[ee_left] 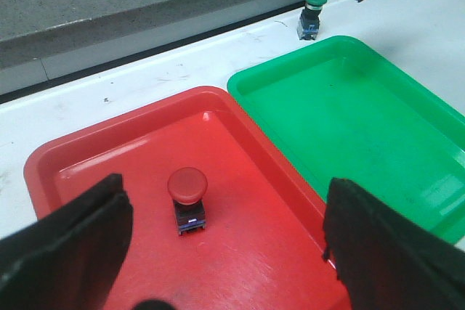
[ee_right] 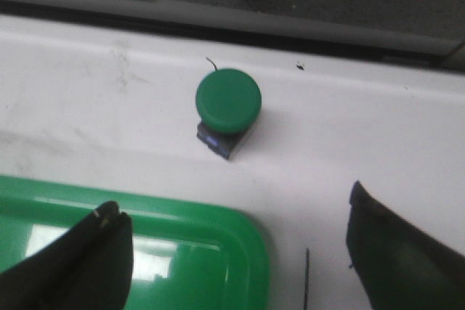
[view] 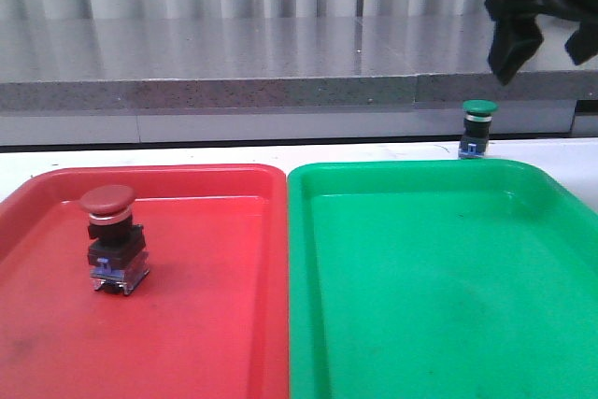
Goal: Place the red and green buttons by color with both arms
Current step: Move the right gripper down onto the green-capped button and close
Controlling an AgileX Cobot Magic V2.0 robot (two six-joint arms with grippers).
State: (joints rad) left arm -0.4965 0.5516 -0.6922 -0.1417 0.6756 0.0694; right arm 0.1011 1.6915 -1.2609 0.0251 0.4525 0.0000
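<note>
The robot's right gripper will close on the dark body of the green button (view: pixel 475 130) (ee_right: pixel 224 138), just below its green top.
The red button (view: pixel 113 238) stands upright in the red tray (view: pixel 206 324), near the middle of its width; it also shows in the left wrist view (ee_left: pixel 188 198). The green button (view: pixel 477 127) stands on the white table behind the green tray (view: pixel 439 306), outside it; it also shows in the right wrist view (ee_right: pixel 227 109) and the left wrist view (ee_left: pixel 312 12). My left gripper (ee_left: pixel 225 245) is open and empty above the red tray, short of the red button. My right gripper (view: pixel 542 30) hangs open and empty in the air above and right of the green button, also seen in the right wrist view (ee_right: pixel 240 252).
A grey stone ledge (view: pixel 234 67) runs along the back of the table. The two trays lie side by side, touching. A thin dark line (ee_right: pixel 306 277) lies on the white table (ee_right: pixel 87 99) beside the green tray's corner (ee_right: pixel 240 252).
</note>
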